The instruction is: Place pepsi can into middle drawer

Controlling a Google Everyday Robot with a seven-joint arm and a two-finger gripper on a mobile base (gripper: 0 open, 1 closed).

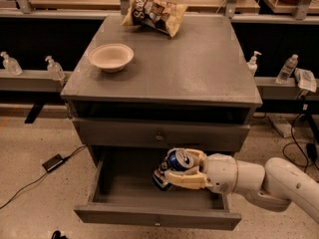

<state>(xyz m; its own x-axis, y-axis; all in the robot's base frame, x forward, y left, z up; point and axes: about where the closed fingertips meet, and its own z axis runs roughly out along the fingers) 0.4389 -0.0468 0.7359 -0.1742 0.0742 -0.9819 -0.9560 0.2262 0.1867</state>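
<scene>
The robot's gripper needs to let go of the pepsi can on the middle drawer's bottom, near the side [198,193] closest to the robot's arm.
The pepsi can [171,167], dark blue with a silver top, is tilted with its top facing up and to the right. My gripper [175,170] comes in from the right on a white arm and is shut on the can, with tan fingers [185,181] above and below it. The can hangs inside the opening of the pulled-out middle drawer [124,215], over the right half of its floor. I cannot tell whether the can touches the floor.
A closed taller-fronted drawer [119,132] with a knob sits just above the can. On the cabinet top are a cream bowl [110,57] and a chip bag [154,14]. Bottles stand on side ledges. A power adapter [52,162] and cable lie on the floor at left.
</scene>
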